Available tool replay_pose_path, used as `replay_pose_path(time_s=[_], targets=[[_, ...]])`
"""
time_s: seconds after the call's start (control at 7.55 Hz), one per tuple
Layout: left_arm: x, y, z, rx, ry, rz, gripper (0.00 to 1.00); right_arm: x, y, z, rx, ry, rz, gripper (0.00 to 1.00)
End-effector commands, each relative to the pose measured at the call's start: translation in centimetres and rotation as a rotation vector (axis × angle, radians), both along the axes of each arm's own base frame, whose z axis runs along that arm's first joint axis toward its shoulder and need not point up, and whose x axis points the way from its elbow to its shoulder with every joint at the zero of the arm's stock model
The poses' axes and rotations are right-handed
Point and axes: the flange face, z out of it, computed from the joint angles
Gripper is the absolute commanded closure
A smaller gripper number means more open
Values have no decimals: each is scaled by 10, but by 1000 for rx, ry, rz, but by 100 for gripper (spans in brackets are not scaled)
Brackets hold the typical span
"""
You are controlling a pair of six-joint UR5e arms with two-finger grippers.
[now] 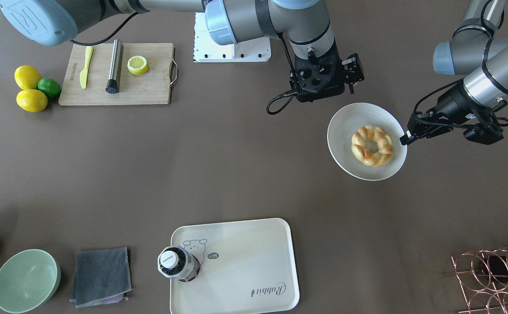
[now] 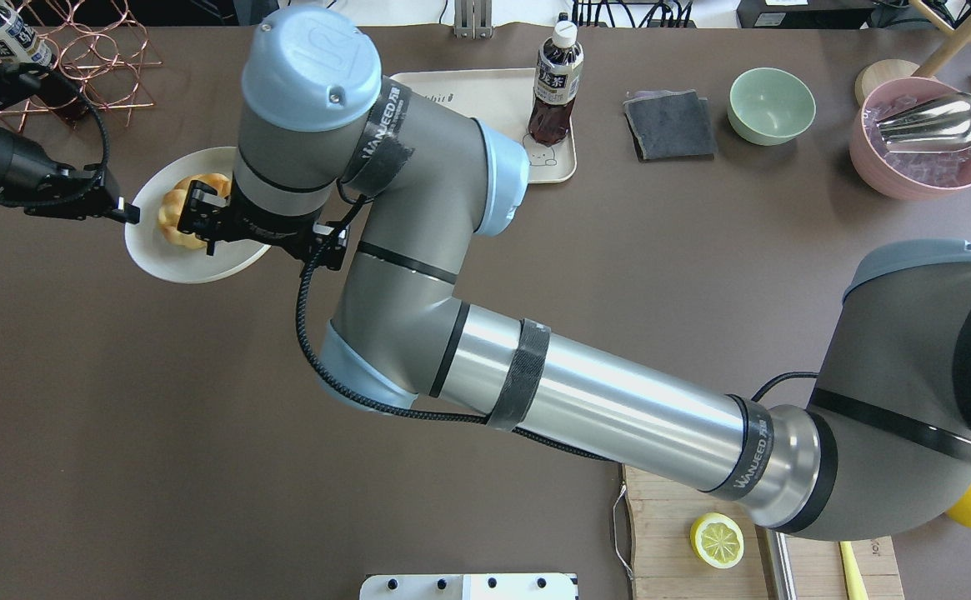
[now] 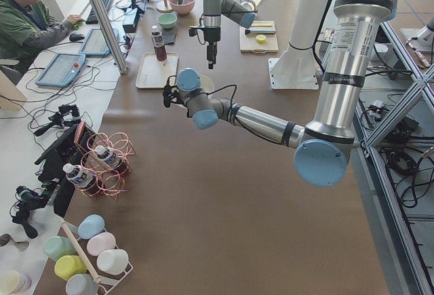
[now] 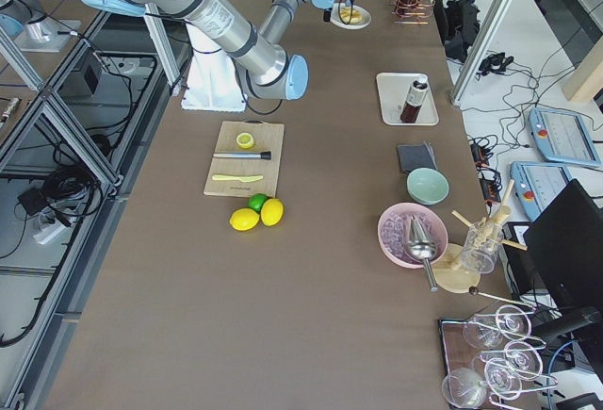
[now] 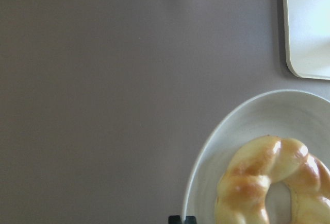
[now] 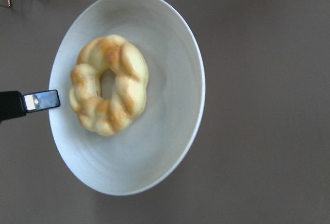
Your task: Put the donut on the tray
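The robot's left gripper needs to set the white plate with the donut down on the cream tray [image 1: 254, 270] [image 5: 317, 13] beside the bottle.
The donut [image 1: 372, 145] lies on a round white plate [image 1: 349, 126]; it also shows in the right wrist view [image 6: 109, 85] and the left wrist view [image 5: 268, 183]. My left gripper [image 1: 405, 138] is shut on the plate's rim, and one of its fingertips [image 6: 41, 101] lies over the rim. The plate looks tilted. My right gripper [image 1: 319, 83] hangs above the table beside the plate, tilted and open. The cream tray [image 1: 245, 261] lies apart, toward the operators' side, and bears a bottle [image 1: 177, 263].
A copper wire rack [image 1: 493, 279] with bottles stands beyond the plate on my left. A cutting board [image 1: 149, 87] with a lemon slice, a green bowl [image 1: 26, 280] and a grey cloth [image 1: 101, 275] lie on my right side.
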Motion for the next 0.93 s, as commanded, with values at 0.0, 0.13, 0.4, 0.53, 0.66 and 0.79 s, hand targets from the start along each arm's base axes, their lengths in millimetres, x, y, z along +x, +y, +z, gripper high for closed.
replay_pose_path(time_s=[0.0,0.13,0.4,0.53,0.66,0.79], targets=[[64,-92,-26,-26,-44,-72,100,37,-58,87,20,42,-111,0],[88,-121,-35,-14,-83,-122,100,57,-77,123,40,66,-99,0],[125,-167,-69,-68,-137,-231,100,101,-112,210,105,130,-106,0],[151,-175,-89,-100,-173,-280,100,125,-119,244,126,146,-117,0],[185,-179,-111,-125,-182,-314,100,157,-131,284,138,157,-134,0],[217,-185,-130,-152,-188,-347,100,182,-140,323,171,173,-159,0]])
